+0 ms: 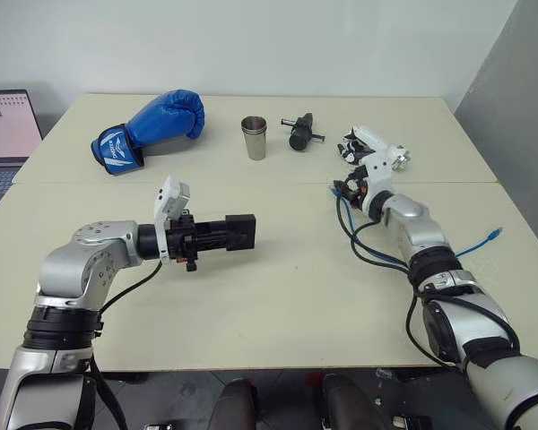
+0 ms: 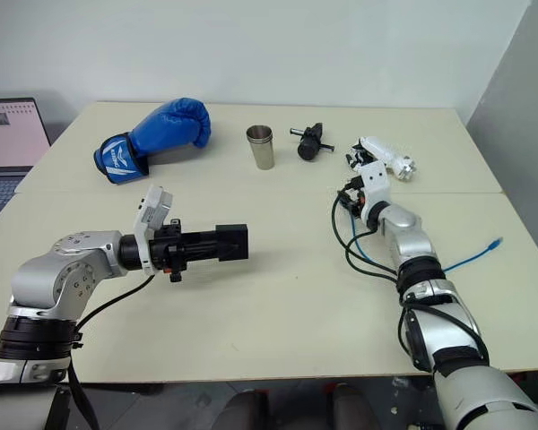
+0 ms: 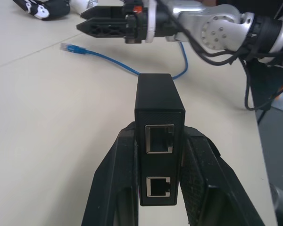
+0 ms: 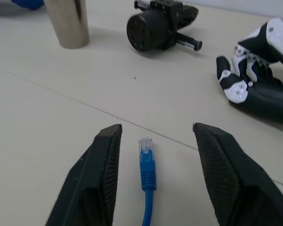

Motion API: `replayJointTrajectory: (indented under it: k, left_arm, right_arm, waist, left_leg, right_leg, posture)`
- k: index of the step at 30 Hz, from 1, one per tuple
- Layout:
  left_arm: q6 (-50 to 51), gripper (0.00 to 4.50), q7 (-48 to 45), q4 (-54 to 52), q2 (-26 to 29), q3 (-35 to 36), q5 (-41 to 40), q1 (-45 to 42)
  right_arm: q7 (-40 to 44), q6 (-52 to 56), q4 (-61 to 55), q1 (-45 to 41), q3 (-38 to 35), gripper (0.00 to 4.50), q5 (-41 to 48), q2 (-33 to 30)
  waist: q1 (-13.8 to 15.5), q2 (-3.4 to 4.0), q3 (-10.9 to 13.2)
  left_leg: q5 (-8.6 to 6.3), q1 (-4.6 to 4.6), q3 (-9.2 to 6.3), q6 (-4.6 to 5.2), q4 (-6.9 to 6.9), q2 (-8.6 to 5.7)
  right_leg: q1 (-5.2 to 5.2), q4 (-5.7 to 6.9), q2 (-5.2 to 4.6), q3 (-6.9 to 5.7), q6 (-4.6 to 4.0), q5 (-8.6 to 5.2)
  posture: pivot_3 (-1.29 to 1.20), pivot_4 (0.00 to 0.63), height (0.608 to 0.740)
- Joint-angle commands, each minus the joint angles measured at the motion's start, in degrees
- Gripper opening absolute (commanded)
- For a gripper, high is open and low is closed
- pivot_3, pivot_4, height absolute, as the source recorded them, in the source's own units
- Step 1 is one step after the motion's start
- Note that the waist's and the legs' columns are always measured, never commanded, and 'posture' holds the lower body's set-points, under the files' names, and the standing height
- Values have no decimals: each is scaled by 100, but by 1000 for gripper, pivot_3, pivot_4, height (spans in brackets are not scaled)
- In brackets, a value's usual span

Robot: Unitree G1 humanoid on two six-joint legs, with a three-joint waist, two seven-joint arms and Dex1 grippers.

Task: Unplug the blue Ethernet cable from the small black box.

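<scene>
My left gripper has the small black box, held level above the table now. It will put the box down on the bare table [image 1: 177, 224] in front of the blue boxing glove.
My left gripper [image 1: 217, 235] is shut on the small black box [image 3: 159, 108] and holds it level above the table. Its fingers [image 3: 114, 188] press on the box's two sides, and both sockets on the box's face are empty. The blue Ethernet cable [image 3: 108, 59] lies loose on the table, apart from the box. One plug [image 4: 146, 162] rests on the table between the spread fingers of my right gripper [image 4: 155, 128], which is open and touches nothing. The cable's other plug [image 1: 493, 236] lies at the table's right side, past my right arm.
Along the back of the table are a blue boxing glove [image 1: 152, 125], a steel cup [image 1: 255, 137], a black cylindrical tool [image 1: 300, 132] and a black-and-white gadget [image 1: 363, 143]. A laptop [image 1: 4, 134] sits at the far left. Black arm cables [image 1: 359, 237] loop beside my right forearm.
</scene>
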Motion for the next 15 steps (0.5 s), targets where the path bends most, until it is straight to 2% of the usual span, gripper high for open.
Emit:
replayJointTrajectory:
  k: [1, 6, 9, 15]
  left_arm:
    - [-578, 792, 740, 118, -231, 376, 343, -148]
    - [-1593, 792, 2154, 724, -761, 688, 1080, -181]
    - [-2316, 792, 2847, 1201, -946, 835, 1550, -2]
    - [-2953, 792, 3437, 1939, -1202, 960, 1840, 197]
  right_arm:
    - [1123, 563, -1817, 465, 173, 3432, 373, -347]
    - [2608, 1786, -4511, 1410, 776, 4404, 1099, -1058]
    - [2811, 2612, -5701, 1685, 896, 4404, 1604, -1281]
    - [2665, 2881, -5974, 1667, 1007, 4404, 1517, -1295]
  waist:
    - [9, 0, 0]
    - [83, 0, 0]
    - [73, 1, 0]
    - [105, 0, 0]
  left_leg:
    - [0, 0, -1, 0, 0, -1]
    - [0, -3, -14, 0, 3, 0]
    - [0, -3, -22, 0, 7, 0]
    - [0, 1, -50, 0, 10, -4]
  right_leg:
    - [1, 0, -1, 0, 0, 0]
    - [1, -4, -5, -4, 0, 0]
    - [1, -3, -6, -2, 2, 1]
    - [8, 1, -6, -14, 4, 2]
  posture:
    - [0, 150, 740]
    - [0, 150, 740]
    - [0, 150, 740]
    - [0, 150, 740]
